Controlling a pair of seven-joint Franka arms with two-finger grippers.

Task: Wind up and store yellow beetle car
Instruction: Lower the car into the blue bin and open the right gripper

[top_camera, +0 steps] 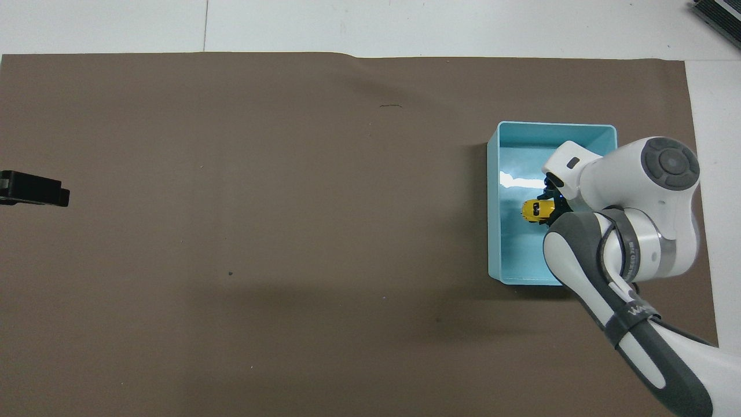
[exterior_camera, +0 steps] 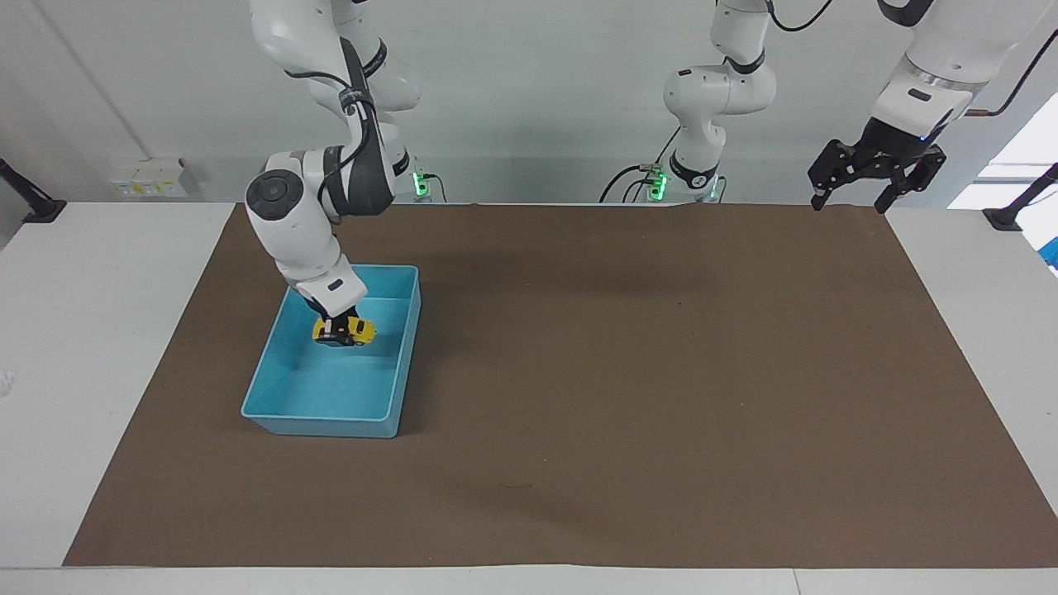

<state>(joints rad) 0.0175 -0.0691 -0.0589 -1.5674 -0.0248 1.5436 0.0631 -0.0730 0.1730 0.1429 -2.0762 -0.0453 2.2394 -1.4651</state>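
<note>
The robot's right gripper should release the yellow beetle car near the middle of the blue bin's bottom (top_camera: 539, 218).
The yellow beetle car (exterior_camera: 347, 331) is tiny, with dark windows. It hangs low inside the blue bin (exterior_camera: 318, 412), toward the end of the bin nearer to the robots. My right gripper (exterior_camera: 334, 328) is shut on the car from above. In the overhead view the car (top_camera: 533, 211) shows beside the right gripper (top_camera: 547, 207), inside the bin (top_camera: 492, 231); the arm hides part of the bin. My left gripper (exterior_camera: 850, 202) is open and empty, and waits raised over the mat's corner at the left arm's end.
A brown mat (exterior_camera: 628, 372) covers most of the white table. The bin stands on it toward the right arm's end. The left gripper (top_camera: 35, 191) shows at the edge of the overhead view. A black clamp (exterior_camera: 33, 207) sits on the table corner.
</note>
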